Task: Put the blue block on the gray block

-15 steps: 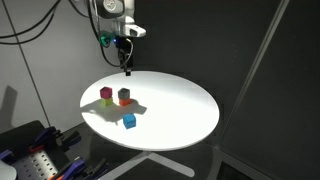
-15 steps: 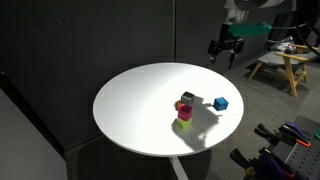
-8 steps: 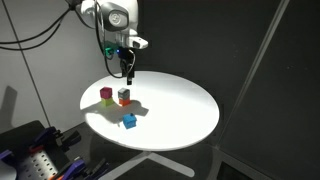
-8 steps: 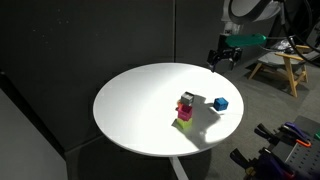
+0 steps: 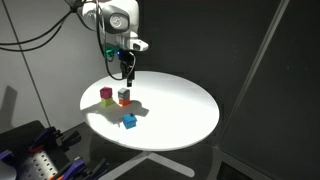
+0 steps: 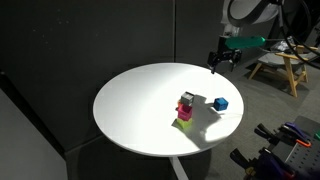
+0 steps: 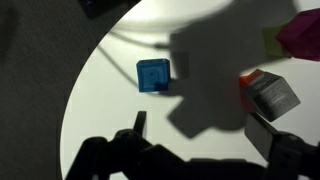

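Observation:
Next, I should close my gripper on the opposite sides of the blue block (image 5: 129, 121) (image 7: 153, 76), which lies by itself near the edge of the white round table.
The blue block (image 5: 129, 121) lies alone on the white round table (image 5: 180, 115), near its edge. It also shows in an exterior view (image 6: 220, 103) and in the wrist view (image 7: 153, 74). The gray block (image 5: 124, 94) sits on top of an orange block (image 5: 125, 102); it also shows in an exterior view (image 6: 187, 98) and in the wrist view (image 7: 275, 96). My gripper (image 5: 127, 72) hangs high above the table, open and empty, apart from all blocks. In the wrist view my gripper (image 7: 200, 130) has its jaws spread wide, with the blue block ahead of them.
A magenta block (image 5: 106, 93) sits on a yellow-green block (image 5: 107, 101) beside the gray and orange stack. Dark curtains surround the table. A wooden chair (image 6: 285, 65) and equipment (image 5: 40, 150) stand off the table.
My gripper moved lower and slightly sideways over the table near the blocks during the first half second, then stayed nearly still. The blocks have not moved.

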Robot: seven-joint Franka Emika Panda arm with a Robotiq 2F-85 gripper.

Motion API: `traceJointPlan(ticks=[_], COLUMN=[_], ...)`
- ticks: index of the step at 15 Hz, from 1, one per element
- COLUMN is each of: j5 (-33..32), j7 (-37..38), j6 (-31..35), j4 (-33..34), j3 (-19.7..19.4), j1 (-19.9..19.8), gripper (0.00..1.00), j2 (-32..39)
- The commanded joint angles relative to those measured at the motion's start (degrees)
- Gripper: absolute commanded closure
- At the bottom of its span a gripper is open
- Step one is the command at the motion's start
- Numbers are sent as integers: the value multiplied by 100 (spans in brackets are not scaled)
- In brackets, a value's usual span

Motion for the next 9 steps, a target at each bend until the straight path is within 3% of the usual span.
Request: traceJointPlan(ticks=[1, 9], j5=[1, -90], j7=[-3, 88], j6=[-15, 227], j4=[9, 167], j3=[-46, -134], j1=[45, -2], gripper=[0, 0], j2=[0, 295])
